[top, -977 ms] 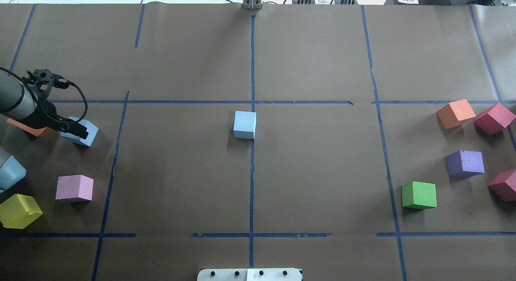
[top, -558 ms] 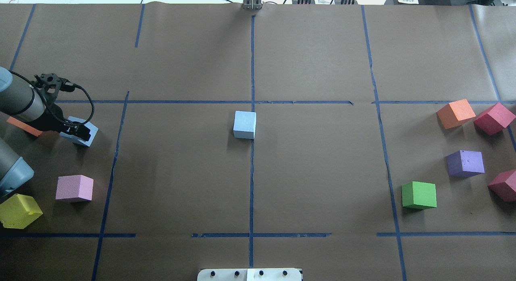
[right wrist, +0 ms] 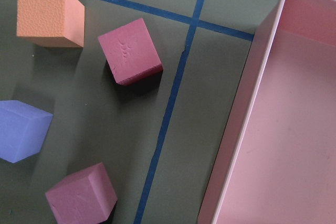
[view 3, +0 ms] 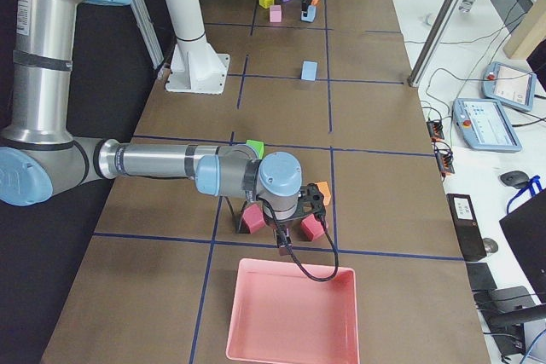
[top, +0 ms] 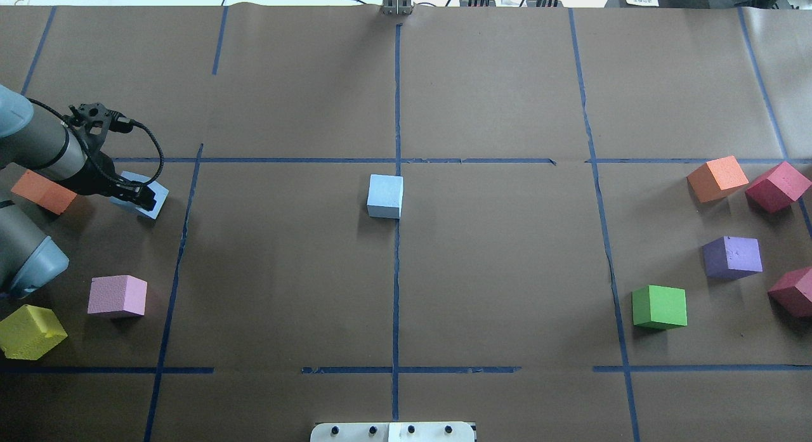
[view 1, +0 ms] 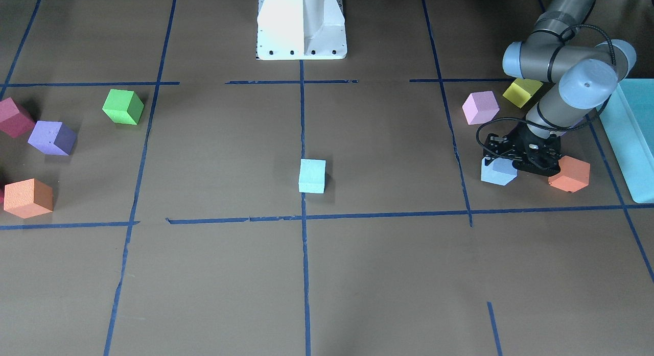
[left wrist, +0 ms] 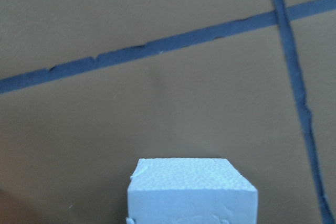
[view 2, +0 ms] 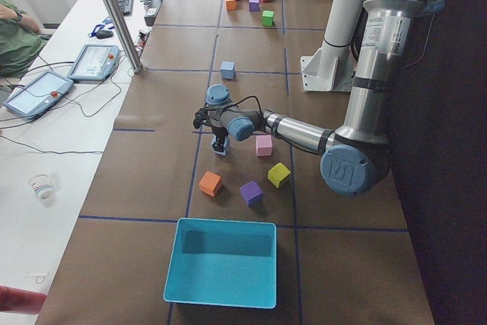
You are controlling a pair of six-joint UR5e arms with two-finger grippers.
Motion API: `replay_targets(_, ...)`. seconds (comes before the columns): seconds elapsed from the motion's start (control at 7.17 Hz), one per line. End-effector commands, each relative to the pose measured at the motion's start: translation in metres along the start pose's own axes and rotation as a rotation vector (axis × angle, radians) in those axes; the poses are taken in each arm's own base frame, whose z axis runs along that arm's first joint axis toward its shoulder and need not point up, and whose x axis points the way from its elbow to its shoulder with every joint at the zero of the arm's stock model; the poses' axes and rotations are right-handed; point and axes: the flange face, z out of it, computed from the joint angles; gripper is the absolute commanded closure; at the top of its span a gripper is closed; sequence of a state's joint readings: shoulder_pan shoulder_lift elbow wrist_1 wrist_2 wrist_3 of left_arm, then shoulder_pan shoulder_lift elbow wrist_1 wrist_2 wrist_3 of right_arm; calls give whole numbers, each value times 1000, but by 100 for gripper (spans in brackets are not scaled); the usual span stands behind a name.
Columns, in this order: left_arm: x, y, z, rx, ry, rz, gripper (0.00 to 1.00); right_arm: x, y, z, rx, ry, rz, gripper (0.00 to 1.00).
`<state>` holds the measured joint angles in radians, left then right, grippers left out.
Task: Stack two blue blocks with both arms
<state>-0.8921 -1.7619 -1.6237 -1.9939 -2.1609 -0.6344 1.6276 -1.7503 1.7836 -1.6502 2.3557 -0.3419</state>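
Note:
Next, I release my left gripper's blue block atop the pale blue block (view 1: 313,174) on the middle tape line.
One pale blue block (top: 385,196) sits alone at the table's centre on the middle tape line; it also shows in the front view (view 1: 312,175). My left gripper (top: 141,198) is shut on the other blue block (top: 160,196) at the left, next to an orange cube (top: 43,191). The front view shows this gripper (view 1: 505,164) over that block (view 1: 495,175). The left wrist view shows the block's top (left wrist: 191,192) close below the camera; the fingers are hidden. My right gripper (view 3: 280,243) hangs over cubes at the far right end. I cannot tell its state.
A pink cube (top: 117,296) and a yellow cube (top: 30,331) lie near the left arm. A teal box (view 1: 631,136) stands beyond them. On the right are orange (top: 717,179), dark red (top: 777,186), purple (top: 733,257) and green (top: 660,307) cubes, and a pink tray (right wrist: 283,129).
My left gripper has moved a little toward the centre and the table's far side, and the blue block has moved with it. The centre block has not moved.

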Motion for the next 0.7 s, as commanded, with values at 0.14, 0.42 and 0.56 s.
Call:
replay_targets(0.14, 152, -94, -71, -15, 5, -80, 42, 0, 0, 0, 0, -1, 3, 0)
replay_targets(0.42, 284, -98, -74, -42, 87, -181, 42, 0, 0, 0, 0, -1, 4, 0)
replay_targets(0.56, 323, -97, -73, -29, 95, -180, 42, 0, 0, 0, 0, -2, 8, 0)
